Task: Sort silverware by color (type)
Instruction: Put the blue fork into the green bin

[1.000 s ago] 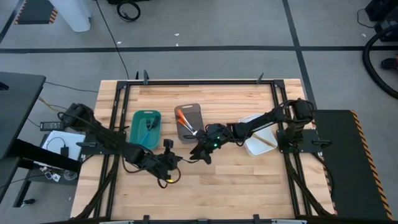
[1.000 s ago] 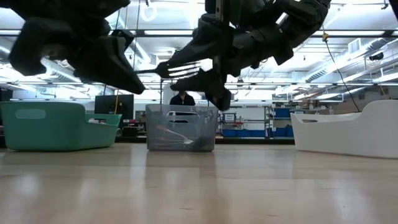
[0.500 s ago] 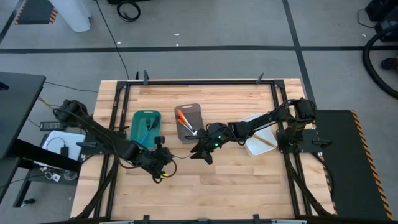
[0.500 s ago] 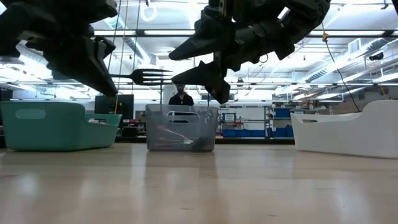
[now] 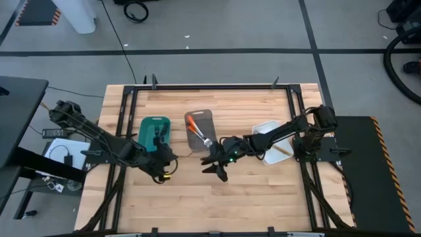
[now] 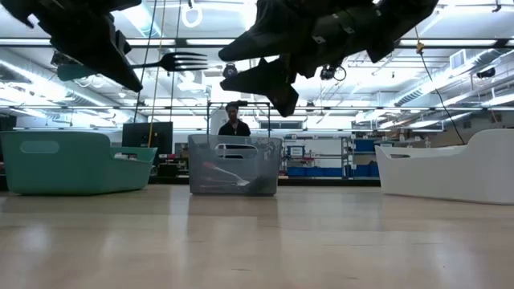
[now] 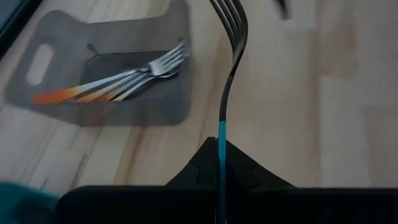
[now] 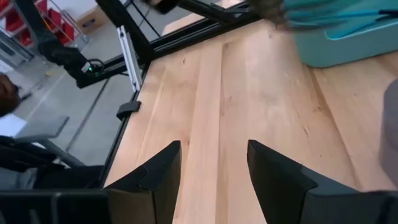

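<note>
I should release the blue-handled fork with my left gripper onto the dark utensils inside the teal tray (image 5: 159, 134).
My left gripper (image 5: 164, 158) hangs just near of the teal tray (image 5: 146, 125), shut on a fork (image 7: 227, 74) with a blue handle and black tines. In the low view the fork (image 6: 178, 60) lies about level, high above the table. The grey tray (image 5: 205, 116) holds orange-handled forks (image 7: 118, 84) lying on its floor. Right of it and nearer, my right gripper (image 5: 218, 168) hangs open above the bare wood, its fingers (image 8: 158, 174) empty. My left gripper pinches the fork's blue handle (image 7: 221, 135) between its two shut fingers. The fork runs along the fingers and sticks out ahead of them, tines foremost. It is lifted clear of the table, about level, pointing toward the grey tray.
A white tray (image 5: 266, 157) stands at the right, by the right arm. The teal tray holds a few utensils (image 5: 156, 133). Bare wooden tabletop (image 5: 217, 197) lies along the near side. A black frame borders the table. A person stands in the room far behind.
My left gripper has gone up and toward the table's left edge, rolling its wrist, with the blue-handled fork still held; the fork has risen and drawn away from my right gripper. My right gripper has shifted a little toward the near edge, still open.
</note>
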You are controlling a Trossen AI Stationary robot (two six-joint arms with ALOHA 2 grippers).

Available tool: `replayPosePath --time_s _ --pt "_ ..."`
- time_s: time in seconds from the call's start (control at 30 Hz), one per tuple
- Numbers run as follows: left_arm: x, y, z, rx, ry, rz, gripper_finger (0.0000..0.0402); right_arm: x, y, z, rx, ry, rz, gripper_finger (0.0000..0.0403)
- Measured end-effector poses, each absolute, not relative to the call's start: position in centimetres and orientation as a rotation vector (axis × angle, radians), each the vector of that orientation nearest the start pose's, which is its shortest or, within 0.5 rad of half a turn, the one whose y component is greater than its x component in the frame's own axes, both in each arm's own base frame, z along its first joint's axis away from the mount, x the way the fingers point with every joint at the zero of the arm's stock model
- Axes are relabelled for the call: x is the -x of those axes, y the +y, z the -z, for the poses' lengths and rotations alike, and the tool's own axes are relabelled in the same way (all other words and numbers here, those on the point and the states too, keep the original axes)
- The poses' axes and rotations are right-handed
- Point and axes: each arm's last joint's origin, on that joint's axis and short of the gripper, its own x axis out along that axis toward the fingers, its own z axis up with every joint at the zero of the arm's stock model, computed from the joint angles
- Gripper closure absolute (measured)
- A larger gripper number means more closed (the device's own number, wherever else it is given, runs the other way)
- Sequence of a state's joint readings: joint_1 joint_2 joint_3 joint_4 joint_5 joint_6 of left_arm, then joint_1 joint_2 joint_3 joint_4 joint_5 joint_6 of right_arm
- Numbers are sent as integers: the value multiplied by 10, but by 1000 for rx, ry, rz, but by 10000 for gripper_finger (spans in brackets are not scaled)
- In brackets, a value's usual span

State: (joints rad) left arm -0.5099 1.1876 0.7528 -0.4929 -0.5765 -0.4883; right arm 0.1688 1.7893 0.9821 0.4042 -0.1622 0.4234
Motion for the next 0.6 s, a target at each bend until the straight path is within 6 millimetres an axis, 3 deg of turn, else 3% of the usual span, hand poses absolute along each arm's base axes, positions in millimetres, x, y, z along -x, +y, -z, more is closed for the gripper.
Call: replayPosePath --time_s 0.6 --pt "-184 -64 -222 101 771 -661 393 -363 105 -187 -195 424 -72 213"
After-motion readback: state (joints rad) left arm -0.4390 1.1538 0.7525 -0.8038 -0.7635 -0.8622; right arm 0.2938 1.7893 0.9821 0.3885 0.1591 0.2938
